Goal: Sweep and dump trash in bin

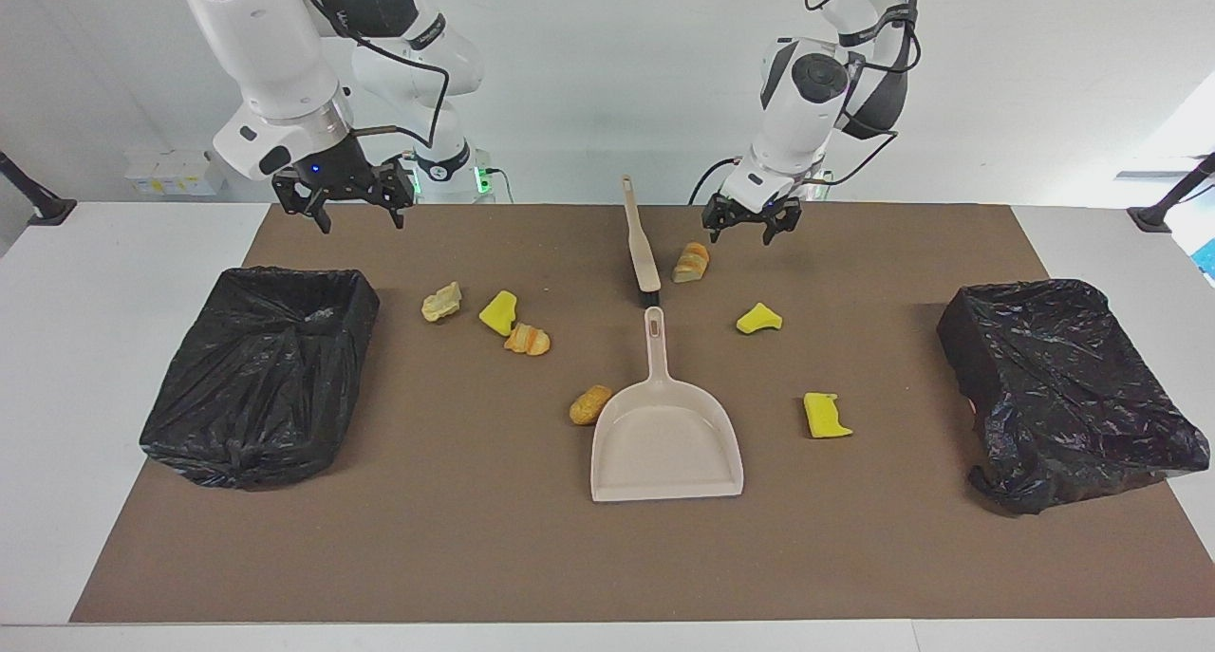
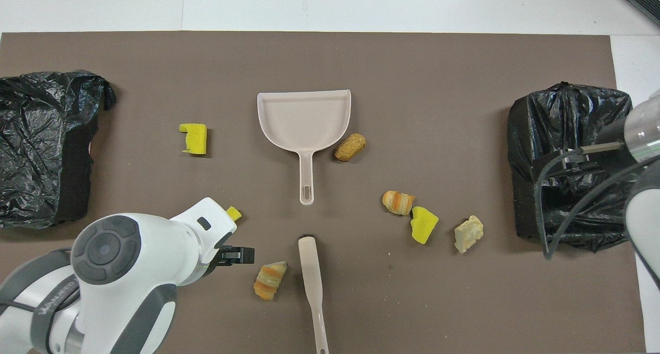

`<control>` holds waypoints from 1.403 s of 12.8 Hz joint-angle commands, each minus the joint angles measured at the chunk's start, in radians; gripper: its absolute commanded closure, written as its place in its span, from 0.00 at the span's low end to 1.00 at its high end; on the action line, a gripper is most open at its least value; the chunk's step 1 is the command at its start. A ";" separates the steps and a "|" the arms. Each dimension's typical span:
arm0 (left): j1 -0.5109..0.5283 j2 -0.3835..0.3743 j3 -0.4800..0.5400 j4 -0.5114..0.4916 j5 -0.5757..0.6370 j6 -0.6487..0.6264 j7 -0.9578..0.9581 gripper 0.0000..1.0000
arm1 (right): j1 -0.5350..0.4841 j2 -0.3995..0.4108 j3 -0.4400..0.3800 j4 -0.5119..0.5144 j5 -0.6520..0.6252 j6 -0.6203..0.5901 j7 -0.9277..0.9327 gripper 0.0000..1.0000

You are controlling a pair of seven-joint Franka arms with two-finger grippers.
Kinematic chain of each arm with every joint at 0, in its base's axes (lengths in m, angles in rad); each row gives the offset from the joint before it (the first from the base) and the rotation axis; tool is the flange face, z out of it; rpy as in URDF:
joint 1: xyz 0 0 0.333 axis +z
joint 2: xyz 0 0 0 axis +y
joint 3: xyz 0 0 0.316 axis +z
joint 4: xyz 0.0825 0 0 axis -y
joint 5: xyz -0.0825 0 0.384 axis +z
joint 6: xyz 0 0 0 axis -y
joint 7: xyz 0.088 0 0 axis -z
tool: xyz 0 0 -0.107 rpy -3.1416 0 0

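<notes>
The left gripper of mine should next move to the beige brush's narrow handle [image 2: 319, 330], past its wide end near the bread lump, and close there.
Several scraps of trash lie on the brown mat: yellow foam chunks [image 1: 758, 319] [image 1: 825, 416] [image 1: 498, 311] and tan bread lumps [image 1: 690, 262] [image 1: 589, 404] [image 1: 527, 340]. A beige dustpan [image 1: 664, 443] lies flat mid-mat, its handle toward the robots. The beige brush [image 1: 642, 244] lies just nearer the robots. My left gripper [image 1: 742, 234] hangs open and empty over the mat beside the bread lump [image 2: 269, 281] by the brush [image 2: 311, 271]. My right gripper [image 1: 361, 222] is open and empty, over the mat's edge near the bin [image 1: 261, 372] at the right arm's end.
A second black-bagged bin [image 1: 1063, 386] stands at the left arm's end of the mat. A pale lump [image 2: 468, 233] lies nearest the right arm's bin [image 2: 572, 153]. The left arm partly covers one yellow chunk [image 2: 233, 213] in the overhead view.
</notes>
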 commanded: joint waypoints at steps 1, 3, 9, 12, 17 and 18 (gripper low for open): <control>-0.096 0.039 0.015 -0.019 -0.018 0.077 -0.078 0.00 | 0.024 0.043 0.006 0.017 0.000 0.048 -0.014 0.00; -0.178 0.033 0.015 -0.020 -0.022 0.077 -0.158 0.00 | 0.053 0.067 0.006 0.017 0.003 0.077 0.020 0.00; -0.403 0.040 0.015 -0.061 -0.022 0.087 -0.367 0.00 | 0.185 0.162 0.007 0.017 0.007 0.174 0.236 0.00; -0.455 0.044 0.015 -0.088 -0.022 0.122 -0.390 0.00 | 0.262 0.227 0.007 0.032 0.050 0.198 0.336 0.00; -0.509 0.051 0.015 -0.107 -0.022 0.176 -0.425 0.07 | 0.411 0.327 0.007 0.074 0.052 0.304 0.569 0.00; -0.510 0.062 0.015 -0.105 -0.021 0.176 -0.425 0.14 | 0.434 0.347 0.007 0.074 0.047 0.339 0.601 0.00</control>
